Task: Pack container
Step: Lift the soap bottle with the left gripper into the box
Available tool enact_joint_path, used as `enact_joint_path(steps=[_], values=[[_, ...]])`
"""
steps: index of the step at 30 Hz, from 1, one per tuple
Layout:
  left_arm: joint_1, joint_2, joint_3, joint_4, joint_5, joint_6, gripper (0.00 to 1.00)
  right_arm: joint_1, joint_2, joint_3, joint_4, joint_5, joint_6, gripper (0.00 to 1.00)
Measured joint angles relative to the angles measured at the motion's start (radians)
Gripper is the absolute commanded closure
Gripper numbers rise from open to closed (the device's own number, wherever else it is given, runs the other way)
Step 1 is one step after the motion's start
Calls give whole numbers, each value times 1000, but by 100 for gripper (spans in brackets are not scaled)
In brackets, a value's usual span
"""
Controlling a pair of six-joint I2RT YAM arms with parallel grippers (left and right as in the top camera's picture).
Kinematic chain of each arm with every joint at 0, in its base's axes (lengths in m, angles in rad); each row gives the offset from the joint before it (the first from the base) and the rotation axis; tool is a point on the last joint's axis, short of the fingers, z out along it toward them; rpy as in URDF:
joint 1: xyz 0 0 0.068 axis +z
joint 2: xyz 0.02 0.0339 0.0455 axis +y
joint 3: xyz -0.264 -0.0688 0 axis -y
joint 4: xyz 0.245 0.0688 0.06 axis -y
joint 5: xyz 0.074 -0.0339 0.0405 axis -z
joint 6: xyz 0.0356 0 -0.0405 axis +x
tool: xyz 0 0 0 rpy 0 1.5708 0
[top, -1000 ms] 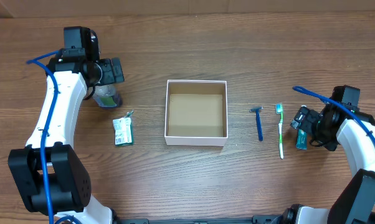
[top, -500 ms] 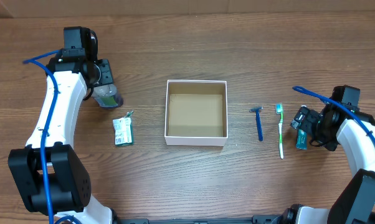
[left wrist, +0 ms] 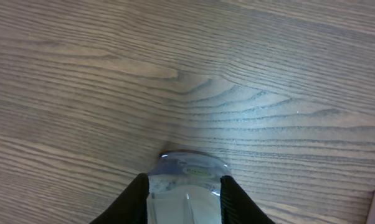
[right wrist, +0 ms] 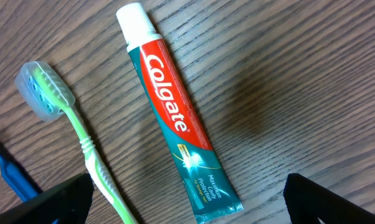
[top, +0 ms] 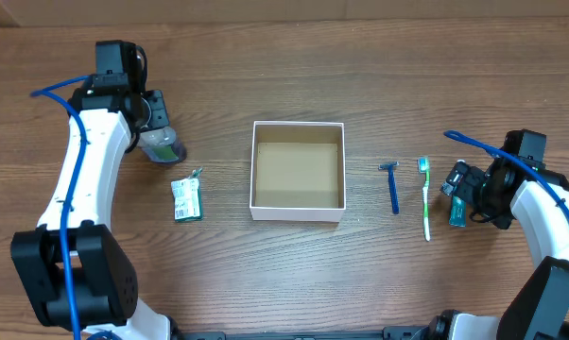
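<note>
The robot's left gripper should release the small clear bottle in the container's far corner on the green packet's side [top: 279,149].
The container [top: 298,213], a square white-walled box with a bare brown floor, lies at the table's centre. At far left my left gripper [top: 158,130] is shut on a small clear bottle [top: 163,147]. In the left wrist view both black fingers [left wrist: 132,202] press the sides of the bottle [left wrist: 186,190], which rests on the wood. At the right my right gripper [right wrist: 187,196] hangs open above a Colgate toothpaste tube [right wrist: 175,118]. Its jaws stand wide on either side of the tube's tail and touch nothing.
A green toothbrush [top: 425,198] and a blue razor [top: 392,187] lie between the container and the toothpaste tube [top: 456,213]. The toothbrush [right wrist: 81,134] runs close to the right gripper's left finger. A small green packet [top: 186,199] lies left of the container.
My left gripper's jaws have closed from wide open onto the clear bottle. The right arm and everything else on the table have stayed still.
</note>
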Motion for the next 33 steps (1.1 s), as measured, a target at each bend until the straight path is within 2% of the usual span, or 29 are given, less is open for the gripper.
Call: enact_joint_path(steps=[7,15,24,29,33], values=[[-1,-96,0,-1,2,-2,70,0,0,0,0,0,0,0],[-69,-193,0,4,51,-81,69,0,0,0,0,0,0,0],[-318,-262,2,14,70,-139,70,0,0,0,0,0,0,0],[-449,-267,80,-15,68,-172,71,0,0,0,0,0,0,0],[-573,-273,130,-15,-2,-177,70,0,0,0,0,0,0,0]])
